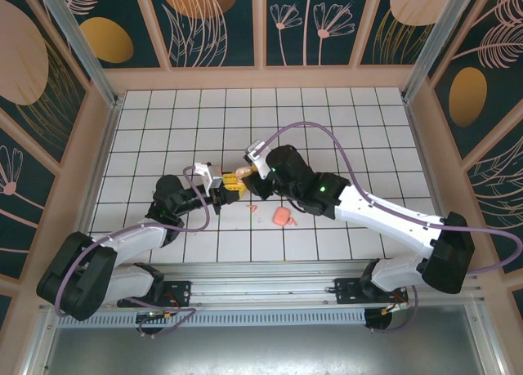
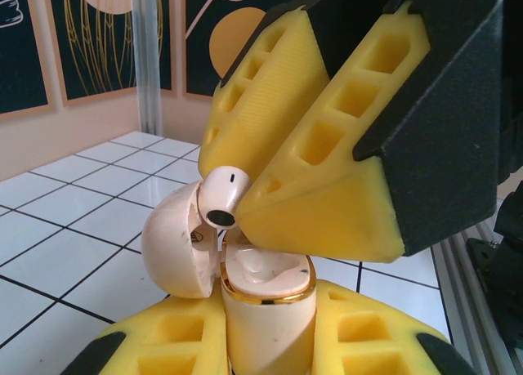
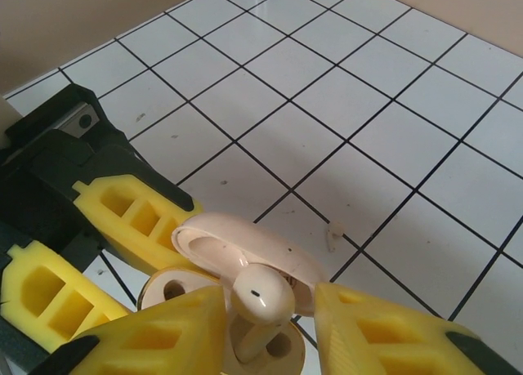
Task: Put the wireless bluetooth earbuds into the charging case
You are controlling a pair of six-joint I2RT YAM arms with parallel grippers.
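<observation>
The earbud leans against the lid with its stem beside the socket, so the robot's right gripper will come from another side and take the earbud's head (image 3: 263,293).
The cream charging case (image 2: 270,326) stands upright with its lid (image 2: 176,244) flipped open to the left. My left gripper (image 2: 265,349) is shut on the case body. In the top view it holds the case (image 1: 230,179) at mid-table. One cream earbud (image 3: 261,297) lies loose across the top of the case, with its stem outside the sockets (image 3: 167,292). My right gripper (image 3: 270,314) is open around the earbud, with a gap showing on the right side. From the left wrist, the earbud's head (image 2: 222,197) pokes out at the tips of the right gripper (image 2: 235,199). The right gripper (image 1: 247,177) meets the left gripper (image 1: 231,192) over the case.
A small peach-pink object (image 1: 283,216) lies on the white tiles just right of the grippers, under the right arm. A tiny red-orange speck (image 1: 252,206) lies near it. A tiny pale bit (image 3: 333,234) rests on a tile seam beyond the case. Patterned walls enclose the floor.
</observation>
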